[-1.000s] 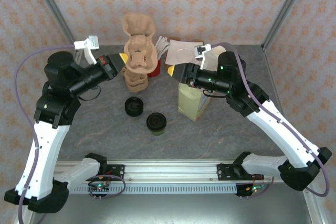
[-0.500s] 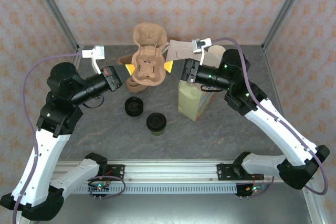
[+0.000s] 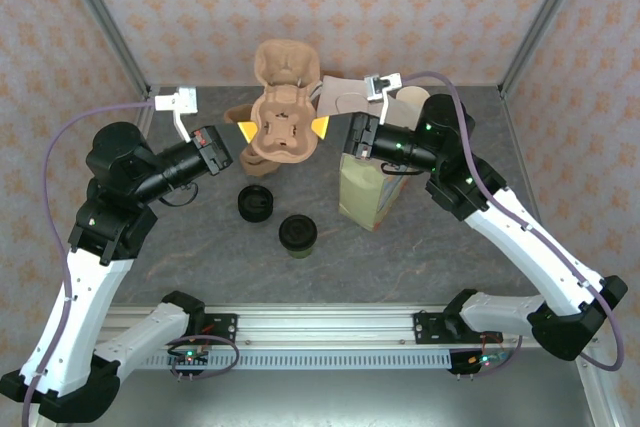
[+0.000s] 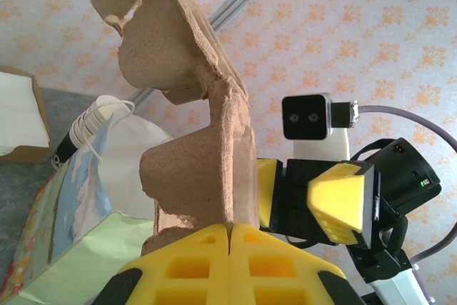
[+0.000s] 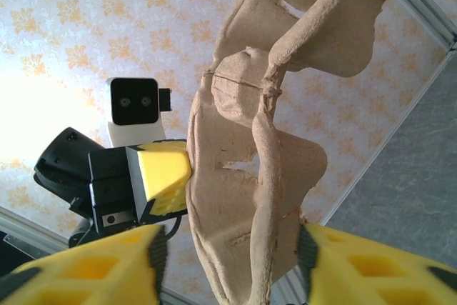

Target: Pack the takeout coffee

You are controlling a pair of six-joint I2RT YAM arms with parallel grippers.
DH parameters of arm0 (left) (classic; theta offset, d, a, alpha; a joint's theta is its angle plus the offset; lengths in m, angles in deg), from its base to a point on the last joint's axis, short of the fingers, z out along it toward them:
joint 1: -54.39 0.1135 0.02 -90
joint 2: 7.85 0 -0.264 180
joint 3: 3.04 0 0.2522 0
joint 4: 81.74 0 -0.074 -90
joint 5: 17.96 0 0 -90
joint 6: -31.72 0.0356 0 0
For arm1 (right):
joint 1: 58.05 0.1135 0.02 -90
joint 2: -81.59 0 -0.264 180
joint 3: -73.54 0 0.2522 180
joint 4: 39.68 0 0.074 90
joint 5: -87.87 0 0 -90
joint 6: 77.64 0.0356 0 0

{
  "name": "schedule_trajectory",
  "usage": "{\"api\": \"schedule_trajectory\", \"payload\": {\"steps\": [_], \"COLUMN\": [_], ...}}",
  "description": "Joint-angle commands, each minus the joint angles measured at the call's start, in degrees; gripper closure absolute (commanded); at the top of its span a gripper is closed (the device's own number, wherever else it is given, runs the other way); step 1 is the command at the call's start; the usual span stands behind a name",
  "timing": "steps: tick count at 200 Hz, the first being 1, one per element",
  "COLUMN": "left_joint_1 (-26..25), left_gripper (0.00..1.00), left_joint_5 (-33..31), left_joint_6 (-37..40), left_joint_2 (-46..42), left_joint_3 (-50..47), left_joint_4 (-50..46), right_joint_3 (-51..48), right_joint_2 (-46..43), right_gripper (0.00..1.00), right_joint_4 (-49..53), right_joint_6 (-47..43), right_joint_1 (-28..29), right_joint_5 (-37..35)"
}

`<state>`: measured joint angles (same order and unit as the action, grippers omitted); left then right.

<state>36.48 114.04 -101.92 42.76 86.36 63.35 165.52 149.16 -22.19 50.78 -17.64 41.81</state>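
The brown carrier's rim is pinched at one end by my left gripper, so my right gripper needs to hold the carrier while my left gripper takes its narrow middle (image 3: pixel 287 94).
The takeout coffee (image 3: pixel 298 235), a small cup under a black lid, stands on the grey table in front of both grippers, untouched. Above the table hangs a brown pulp cup carrier (image 3: pixel 284 112), upright. My left gripper (image 3: pixel 243 131) is shut on its left edge; the left wrist view has the yellow fingertips (image 4: pixel 230 232) pressed together on the carrier's thin rim (image 4: pixel 207 133). My right gripper (image 3: pixel 320 126) straddles the carrier's right side (image 5: pixel 257 148) with its jaws open, a gap showing at one finger. The green paper bag (image 3: pixel 365 189) stands under the right wrist.
A low black lid (image 3: pixel 256 204) lies left of the coffee. More brown carriers (image 3: pixel 262 161) sit below the lifted one. White napkins in a brown box (image 3: pixel 342 97) lie behind the bag. Metal frame posts (image 3: pixel 105 27) and papered walls enclose the table.
The carrier has come right and toward the front and now hangs between both grippers. The right gripper rose beside it. Since half a second ago almost nothing has moved.
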Motion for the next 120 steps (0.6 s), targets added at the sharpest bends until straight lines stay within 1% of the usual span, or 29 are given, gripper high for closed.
{"api": "schedule_trajectory", "payload": {"steps": [1,9,25,50,64,92,120], "left_joint_1": [-0.44,-0.51,-0.64,-0.71,-0.79,-0.87,-1.12], "left_gripper": [1.00,1.00,1.00,1.00,1.00,1.00,1.00], "left_joint_5": [0.99,1.05,1.08,0.96,1.15,1.25,1.11], "left_joint_6": [-0.73,-1.05,-1.12,-0.73,-0.84,-1.23,-1.20], "left_joint_2": [-0.85,-0.70,-0.53,-0.38,-0.27,-0.31,0.13], "left_joint_3": [-0.20,-0.10,0.25,0.57,0.44,0.04,0.87], "left_joint_4": [3.30,3.17,3.04,2.33,2.51,3.12,1.93], "right_joint_3": [-0.22,-0.40,-0.51,-0.31,-0.19,-0.06,0.58], "right_joint_2": [-0.05,-0.06,-0.04,1.16,1.15,1.47,1.81], "right_gripper": [0.60,0.64,0.67,0.68,0.72,0.75,0.90], "right_joint_4": [-2.54,-2.50,-2.47,-2.62,-2.72,-2.51,-1.32], "right_joint_6": [-1.53,-2.03,-2.29,-2.25,-2.45,-2.44,-2.88], "right_joint_1": [0.88,1.07,1.17,1.39,1.43,1.61,1.67], "right_joint_5": [0.80,0.89,1.01,0.98,1.01,1.10,0.91]}}
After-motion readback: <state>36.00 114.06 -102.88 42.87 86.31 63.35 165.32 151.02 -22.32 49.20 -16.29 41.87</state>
